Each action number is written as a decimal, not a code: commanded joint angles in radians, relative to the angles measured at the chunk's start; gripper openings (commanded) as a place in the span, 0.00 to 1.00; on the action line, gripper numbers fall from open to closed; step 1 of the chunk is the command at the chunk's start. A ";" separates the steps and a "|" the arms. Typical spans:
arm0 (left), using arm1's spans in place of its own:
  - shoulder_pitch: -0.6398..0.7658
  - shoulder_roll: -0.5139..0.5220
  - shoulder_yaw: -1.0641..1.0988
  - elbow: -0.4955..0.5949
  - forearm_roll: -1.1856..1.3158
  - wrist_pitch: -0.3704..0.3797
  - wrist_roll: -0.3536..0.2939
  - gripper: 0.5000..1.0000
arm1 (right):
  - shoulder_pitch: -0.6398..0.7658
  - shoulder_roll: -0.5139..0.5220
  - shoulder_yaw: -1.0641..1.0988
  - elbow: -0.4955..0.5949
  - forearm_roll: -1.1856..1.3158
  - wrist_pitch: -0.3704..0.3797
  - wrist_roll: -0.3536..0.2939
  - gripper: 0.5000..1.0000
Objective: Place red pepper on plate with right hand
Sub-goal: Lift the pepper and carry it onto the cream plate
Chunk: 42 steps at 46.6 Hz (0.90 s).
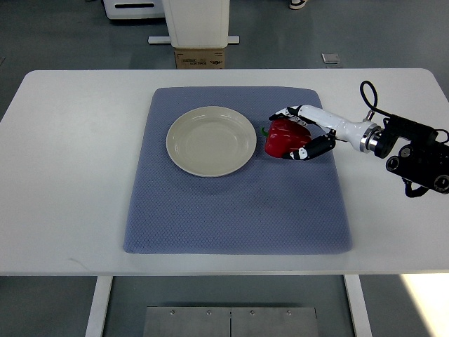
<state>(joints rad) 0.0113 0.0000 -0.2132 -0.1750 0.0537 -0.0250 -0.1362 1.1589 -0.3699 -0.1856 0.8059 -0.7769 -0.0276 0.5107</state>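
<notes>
I should use my right gripper to set the red pepper down and let go of it close to the middle of the cream plate (pixel 221 144).
A red pepper (pixel 284 138) with a green stem rests on the blue mat (pixel 235 203), just right of the cream plate (pixel 210 140). My right hand (pixel 300 133) comes in from the right edge and wraps the pepper. White fingers (pixel 291 112) curl over its far side and the black thumb presses its near side. The pepper still touches the mat. The plate is empty. My left arm does not show.
The mat lies in the middle of a white table (pixel 63 175). A cardboard box (pixel 200 57) and a white stand sit beyond the table's far edge. The right forearm's black wrist unit (pixel 417 154) hangs over the table's right side.
</notes>
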 commanded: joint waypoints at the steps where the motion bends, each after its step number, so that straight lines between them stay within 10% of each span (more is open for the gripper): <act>1: 0.001 0.000 0.000 0.000 0.000 -0.001 0.000 1.00 | 0.021 0.011 0.000 -0.001 0.002 0.002 -0.004 0.00; 42: -0.001 0.000 0.000 0.000 0.000 -0.001 0.001 1.00 | 0.120 0.264 0.002 -0.068 0.033 0.006 -0.150 0.00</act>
<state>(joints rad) 0.0104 0.0000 -0.2132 -0.1748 0.0537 -0.0254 -0.1362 1.2768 -0.1207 -0.1843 0.7445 -0.7438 -0.0230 0.3717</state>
